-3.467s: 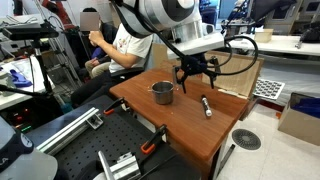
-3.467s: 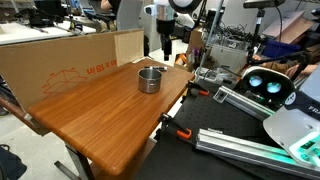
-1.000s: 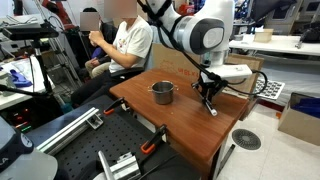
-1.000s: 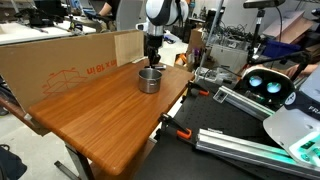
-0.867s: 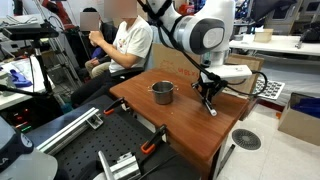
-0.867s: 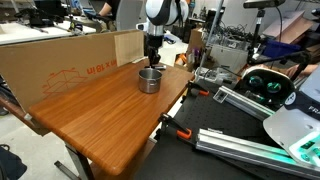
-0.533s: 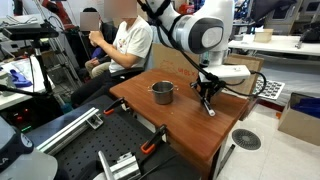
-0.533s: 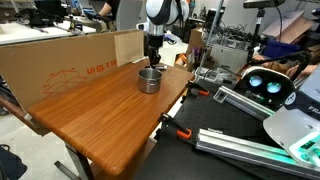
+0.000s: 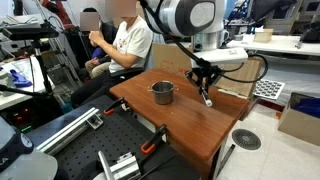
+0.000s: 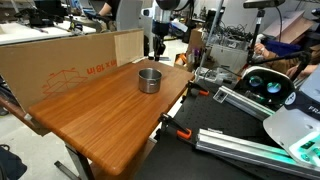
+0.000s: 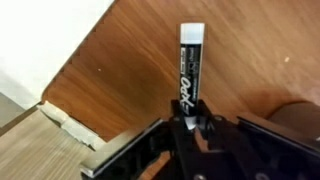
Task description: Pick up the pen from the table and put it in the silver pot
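Observation:
Next, I release the pen inside the silver pot's opening (image 9: 162, 88), between its two handles.
The pen (image 11: 190, 65), dark with a whitish end, sticks out from between my fingers in the wrist view, above the reddish-brown table (image 11: 130, 70). My gripper (image 11: 190, 118) is shut on its dark end. In an exterior view my gripper (image 9: 203, 80) hangs above the table (image 9: 190, 125) with the pen (image 9: 206, 96) pointing down and off the wood. The silver pot (image 9: 162, 93) stands a short way to the side of it. From the opposite side, my gripper (image 10: 157, 45) is behind and above the silver pot (image 10: 149, 80) on the table (image 10: 100, 115).
A cardboard box (image 10: 60, 65) runs along one long side of the table. A seated person (image 9: 125, 40) is behind the table. Orange clamps (image 9: 150, 147) grip the table's near edge. The table's edge and the floor (image 11: 40, 150) show in the wrist view.
My gripper was low at the table over the pen. It has risen, and the pen has come up off the wood with it.

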